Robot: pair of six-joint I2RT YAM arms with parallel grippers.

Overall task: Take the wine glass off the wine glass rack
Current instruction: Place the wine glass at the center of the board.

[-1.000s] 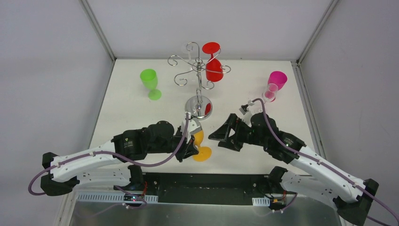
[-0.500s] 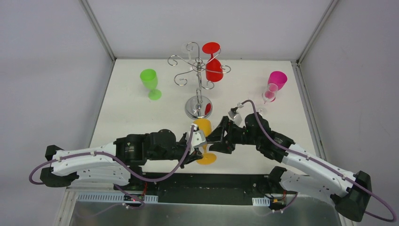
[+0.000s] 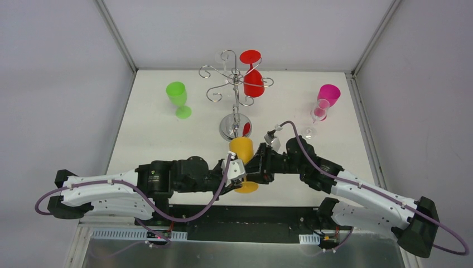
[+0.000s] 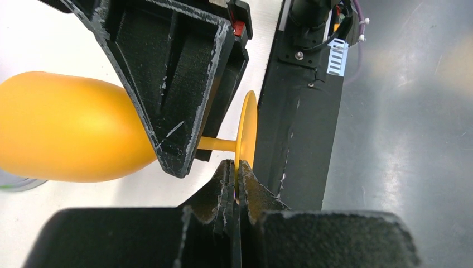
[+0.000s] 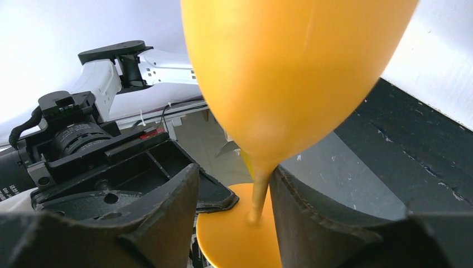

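Note:
The robot's left gripper holds the orange glass's foot, its standing end, so the right gripper should grip the glass's stem before the left gripper takes the glass's rim (image 3: 241, 139).
An orange wine glass (image 3: 241, 148) (image 4: 61, 128) (image 5: 290, 72) hangs above the table's near edge, in front of the chrome wine glass rack (image 3: 236, 84). My left gripper (image 3: 236, 174) (image 4: 237, 167) is shut on the rim of the glass's round foot. My right gripper (image 3: 254, 166) (image 5: 234, 170) is open and straddles the thin stem. Its right finger lies against the stem, and a gap remains on the left side. A red wine glass (image 3: 254, 84) hangs upside down from a rack arm.
A green glass (image 3: 178, 97) stands at the left. A pink glass (image 3: 328, 94) and a small clear glass (image 3: 319, 111) stand at the right. The rack's mirrored base (image 3: 233, 127) is just beyond the orange glass. A black mounting bar (image 3: 251, 215) runs along the near edge.
My right gripper moved left to the orange glass and its fingers narrowed around the stem. My left gripper carried the glass a little to the right, still shut on the foot.

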